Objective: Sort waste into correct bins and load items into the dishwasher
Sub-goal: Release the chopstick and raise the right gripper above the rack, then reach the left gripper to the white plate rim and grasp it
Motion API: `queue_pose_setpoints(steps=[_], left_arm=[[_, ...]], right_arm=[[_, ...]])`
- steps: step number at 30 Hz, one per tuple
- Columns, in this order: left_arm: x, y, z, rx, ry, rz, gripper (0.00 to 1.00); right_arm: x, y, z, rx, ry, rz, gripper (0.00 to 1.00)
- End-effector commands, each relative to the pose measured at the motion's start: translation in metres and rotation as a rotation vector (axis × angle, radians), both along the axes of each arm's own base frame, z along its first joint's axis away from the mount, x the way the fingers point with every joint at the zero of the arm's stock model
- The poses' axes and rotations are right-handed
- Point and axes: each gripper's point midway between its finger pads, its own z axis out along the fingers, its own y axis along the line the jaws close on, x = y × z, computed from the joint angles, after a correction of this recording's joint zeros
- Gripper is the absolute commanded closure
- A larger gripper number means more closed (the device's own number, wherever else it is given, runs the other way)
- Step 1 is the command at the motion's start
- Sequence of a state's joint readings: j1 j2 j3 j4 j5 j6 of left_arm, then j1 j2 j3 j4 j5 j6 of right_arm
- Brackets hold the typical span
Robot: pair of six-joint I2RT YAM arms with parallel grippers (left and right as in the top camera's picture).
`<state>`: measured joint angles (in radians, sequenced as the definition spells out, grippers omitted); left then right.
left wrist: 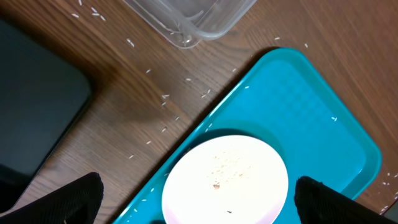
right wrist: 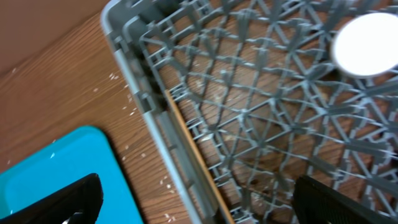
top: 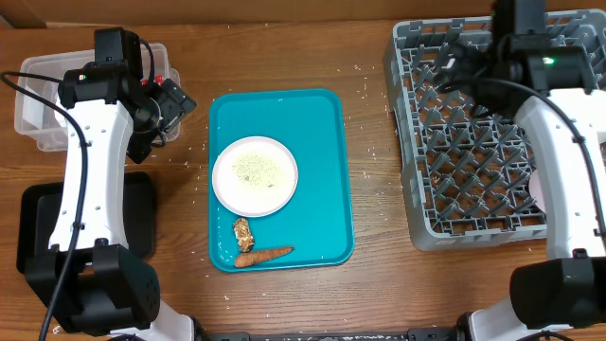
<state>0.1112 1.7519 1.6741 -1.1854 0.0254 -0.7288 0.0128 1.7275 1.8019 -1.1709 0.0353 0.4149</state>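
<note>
The robot's left gripper should next move to the white plate's rim (top: pixel 295 171) (left wrist: pixel 275 219) on the side facing the grey dish rack and close there.
A round white plate (top: pixel 255 176) with crumbs lies on the teal tray (top: pixel 322 133). A brown food lump (top: pixel 243 233) and a carrot piece (top: pixel 264 255) lie at the tray's front. Rice grains (left wrist: pixel 165 99) are scattered on the wood. My left gripper (top: pixel 172 106) hangs open between the clear tub (top: pixel 38 104) and the tray; in the left wrist view its fingers (left wrist: pixel 74 199) straddle the plate (left wrist: pixel 225 180) from above. My right gripper (top: pixel 453 59) is open over the left rear part of the grey dish rack (right wrist: pixel 149 124). A white round item (right wrist: pixel 367 43) sits in the rack.
The flat black tray (top: pixel 38 227) lies at front left, below the clear tub (left wrist: pixel 193 18). A thin wooden stick (right wrist: pixel 199 162) rests along the rack's inner left side. The teal tray's corner (right wrist: pixel 56 174) lies left of the rack.
</note>
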Motion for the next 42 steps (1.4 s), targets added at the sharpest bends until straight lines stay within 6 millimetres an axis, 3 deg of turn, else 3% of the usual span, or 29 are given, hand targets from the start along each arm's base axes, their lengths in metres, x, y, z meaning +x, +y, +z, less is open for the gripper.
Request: queue_pose_setpoints(steps=[1, 7, 9, 15, 16, 21, 27, 29, 31, 36, 42], left_arm=[[0.005, -0.001, 0.008, -0.002, -0.043, 0.030, 0.00], [0.007, -0.001, 0.009, -0.001, -0.053, 0.032, 0.00], [0.009, -0.009, 0.009, -0.056, -0.062, 0.042, 0.00], [0.003, -0.095, 0.021, -0.320, -0.112, -0.407, 0.09], [-0.004, -0.114, 0.019, -0.314, -0.098, -0.494, 0.09], [-0.017, -0.158, 0.007, -0.178, -0.044, -0.635, 0.08], [-0.028, -0.197, -0.024, 0.068, 0.039, -0.749, 0.00], [-0.034, -0.217, -0.048, 0.127, 0.096, -0.813, 0.00], [-0.038, -0.228, -0.066, 0.130, 0.138, -0.838, 0.15], [-0.036, -0.239, -0.114, 0.144, 0.226, -0.844, 0.41], [-0.032, -0.238, -0.154, 0.175, 0.288, -0.869, 0.43]], right_arm=[[-0.004, -0.019, 0.011, -0.011, -0.028, -0.052, 0.00], [-0.004, -0.028, 0.011, -0.012, -0.027, -0.072, 0.00], [-0.004, -0.028, 0.011, -0.012, -0.027, -0.072, 0.00], [-0.004, -0.028, 0.011, -0.012, -0.027, -0.072, 0.00], [-0.004, -0.028, 0.011, -0.012, -0.027, -0.072, 0.00], [-0.004, -0.028, 0.011, -0.011, -0.027, -0.071, 0.00], [-0.004, -0.028, 0.011, -0.011, -0.027, -0.071, 0.00], [-0.004, -0.028, 0.011, -0.011, -0.027, -0.071, 0.00], [-0.004, -0.028, 0.011, -0.012, -0.027, -0.072, 0.00], [-0.004, -0.028, 0.011, -0.012, -0.027, -0.072, 0.00], [-0.004, -0.028, 0.011, -0.012, -0.027, -0.072, 0.00]])
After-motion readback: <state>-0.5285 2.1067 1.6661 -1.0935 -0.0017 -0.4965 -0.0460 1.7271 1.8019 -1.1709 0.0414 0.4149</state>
